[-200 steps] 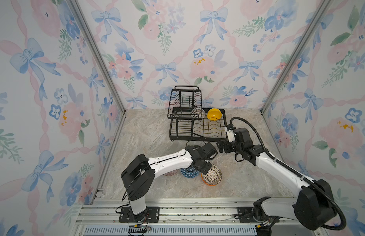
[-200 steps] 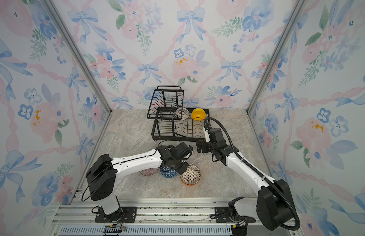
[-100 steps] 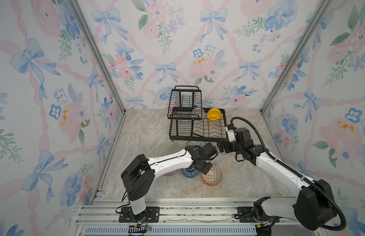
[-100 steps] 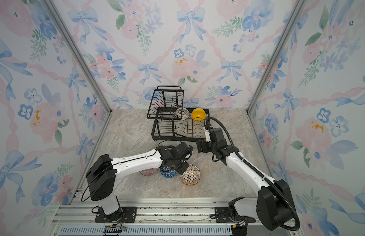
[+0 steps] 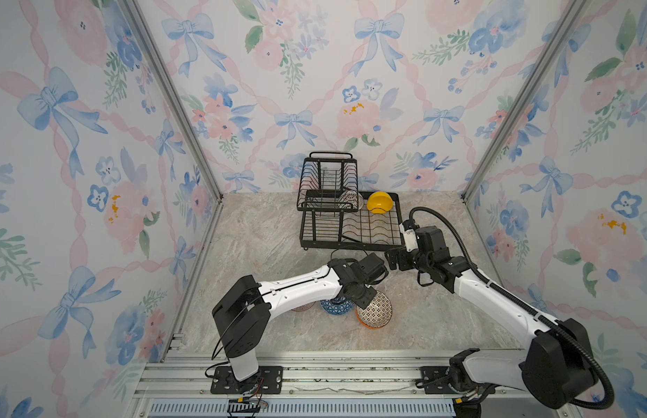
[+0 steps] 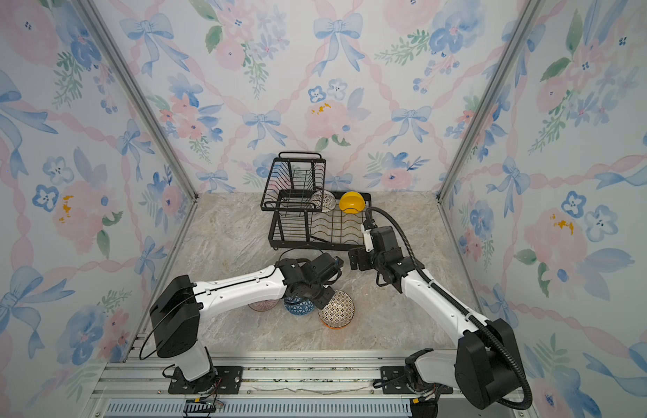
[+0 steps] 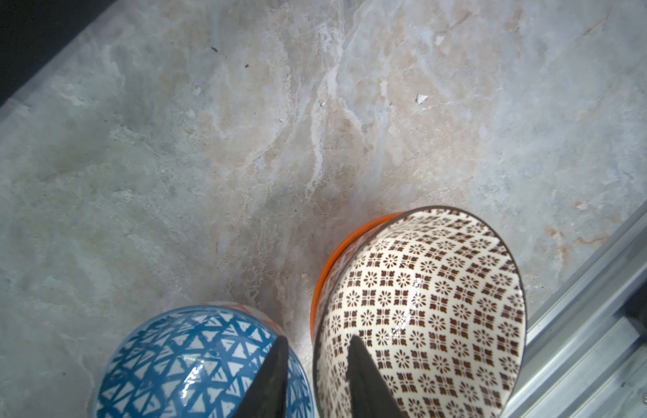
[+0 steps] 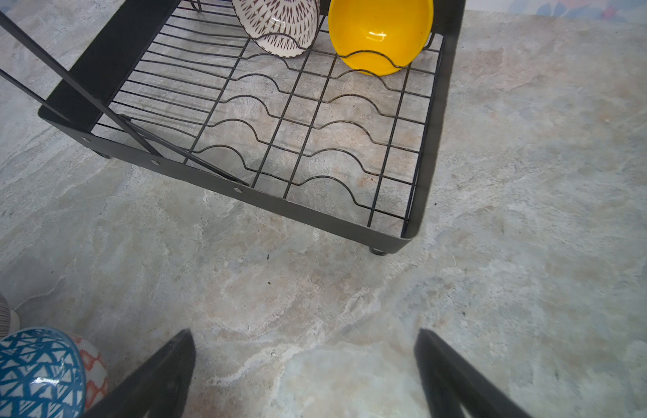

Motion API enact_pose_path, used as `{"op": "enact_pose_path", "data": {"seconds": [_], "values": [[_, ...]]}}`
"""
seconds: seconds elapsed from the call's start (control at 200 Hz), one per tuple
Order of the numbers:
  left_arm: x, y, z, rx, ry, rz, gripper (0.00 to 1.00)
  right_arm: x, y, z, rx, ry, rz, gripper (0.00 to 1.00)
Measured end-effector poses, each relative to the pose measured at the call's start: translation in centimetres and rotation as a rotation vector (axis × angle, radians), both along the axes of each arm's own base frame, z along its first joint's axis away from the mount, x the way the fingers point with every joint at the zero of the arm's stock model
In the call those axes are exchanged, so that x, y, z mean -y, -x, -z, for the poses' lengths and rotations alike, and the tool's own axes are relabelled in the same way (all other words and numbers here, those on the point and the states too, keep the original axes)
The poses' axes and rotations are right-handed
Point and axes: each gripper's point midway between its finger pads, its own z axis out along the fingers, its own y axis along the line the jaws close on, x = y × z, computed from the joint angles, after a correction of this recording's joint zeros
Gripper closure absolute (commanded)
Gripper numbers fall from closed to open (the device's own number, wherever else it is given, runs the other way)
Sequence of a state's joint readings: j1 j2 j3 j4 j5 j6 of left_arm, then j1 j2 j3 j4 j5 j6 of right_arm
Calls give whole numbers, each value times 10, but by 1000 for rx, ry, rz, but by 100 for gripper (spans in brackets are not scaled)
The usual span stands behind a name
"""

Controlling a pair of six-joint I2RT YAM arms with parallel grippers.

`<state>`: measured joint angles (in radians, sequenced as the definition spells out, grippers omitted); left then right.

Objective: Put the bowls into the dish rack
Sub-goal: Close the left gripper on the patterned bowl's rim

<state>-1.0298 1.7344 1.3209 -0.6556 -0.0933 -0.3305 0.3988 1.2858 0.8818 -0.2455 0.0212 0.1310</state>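
Observation:
My left gripper is to take only the patterned rim [image 7: 319, 348], as the patterned bowl is nested in the orange bowl, lift that bowl clear, and then hand it to my right gripper.
The black wire dish rack [image 5: 351, 247] [image 8: 314, 217] stands at the back. In it lean a yellow bowl [image 5: 380, 202] [image 8: 380, 29] and a white dark-patterned bowl [image 5: 351, 200] [image 8: 278, 25]. Nearer the front, a second white patterned bowl [image 5: 376, 307] [image 7: 441, 296] sits tilted in the orange bowl [image 7: 351, 235]. Beside them are a blue triangle bowl [image 5: 336, 307] [image 7: 191, 354] and a pinkish ribbed bowl [image 5: 302, 307]. My left gripper [image 5: 364, 295] [image 7: 317, 340] straddles the patterned bowl's rim, jaws slightly apart, one finger inside. My right gripper [image 5: 392, 260] [image 8: 304, 333] hangs open and empty before the rack's front corner.
Flowered walls close in the marble floor on three sides. An aluminium rail [image 5: 314, 372] [image 7: 586, 325] runs along the front edge, close to the patterned bowl. The rack's raised basket tier [image 5: 327, 181] stands at its left.
My left gripper's jaws have closed in around the patterned bowl's rim. Both arms and all the bowls stay where they were.

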Motion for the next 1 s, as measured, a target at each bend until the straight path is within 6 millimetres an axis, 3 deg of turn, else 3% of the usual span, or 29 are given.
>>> {"op": "enact_pose_path", "data": {"seconds": [0.265,0.645,0.89,1.0], "values": [[0,1,1,-4,0,2,61,2,1,-5,14,-10,1,3],[-2,6,14,-47,-13,-4,77,2,3,-4,11,-12,0,3],[-1,6,18,-58,-14,-17,100,2,3,-4,11,-12,-1,3],[-2,6,18,-60,-18,-15,100,4,2,-4,10,-14,3,3]]}}
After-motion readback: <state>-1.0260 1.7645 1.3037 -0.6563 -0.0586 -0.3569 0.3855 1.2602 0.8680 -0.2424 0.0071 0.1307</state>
